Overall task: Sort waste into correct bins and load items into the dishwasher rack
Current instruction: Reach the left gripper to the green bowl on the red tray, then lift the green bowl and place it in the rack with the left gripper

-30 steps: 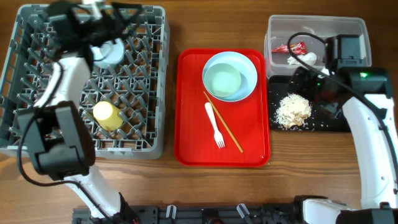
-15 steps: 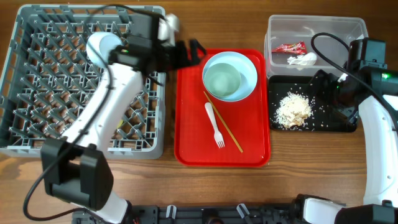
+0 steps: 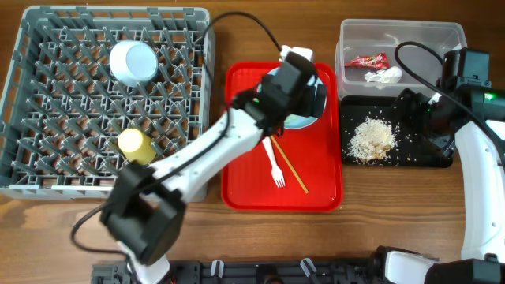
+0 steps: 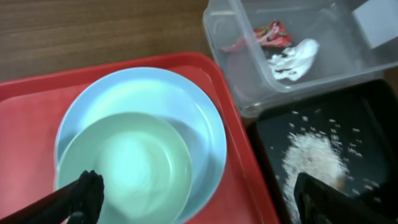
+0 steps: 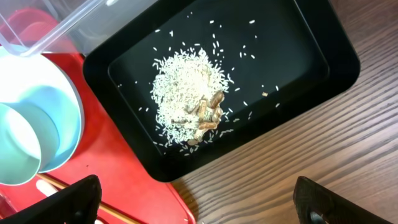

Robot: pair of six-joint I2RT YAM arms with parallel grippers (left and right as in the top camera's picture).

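Observation:
My left gripper needs to next close on the mint bowl's rim (image 3: 296,118) (image 4: 188,194), on the side of the bowl that faces the black tray with the rice scraps.
The mint bowl (image 4: 124,165) sits in a pale blue-white plate (image 4: 186,102) at the back of the red serving tray (image 3: 245,173). My left gripper (image 3: 304,83) hovers over them, open and empty, its fingers wide apart in the left wrist view (image 4: 199,205). The white fork (image 3: 273,162) and chopsticks (image 3: 293,175) lie on the red tray. A pale round bowl (image 3: 132,61) and the yellow cup (image 3: 134,144) are in the grey rack (image 3: 47,102). My right gripper (image 3: 422,118) is open above the black tray (image 5: 311,56) holding rice scraps (image 5: 186,93).
The clear tub (image 3: 450,35) at the back right holds the red wrapper (image 3: 368,60) and white tissue (image 3: 384,75). Black cables arch over the rack's corner and the tub. Bare wood lies in front of the trays.
My left arm has swung from the rack to above the bowl on the red tray, leaving the pale round bowl in the rack. The right arm shifted slightly right earlier, then stayed still.

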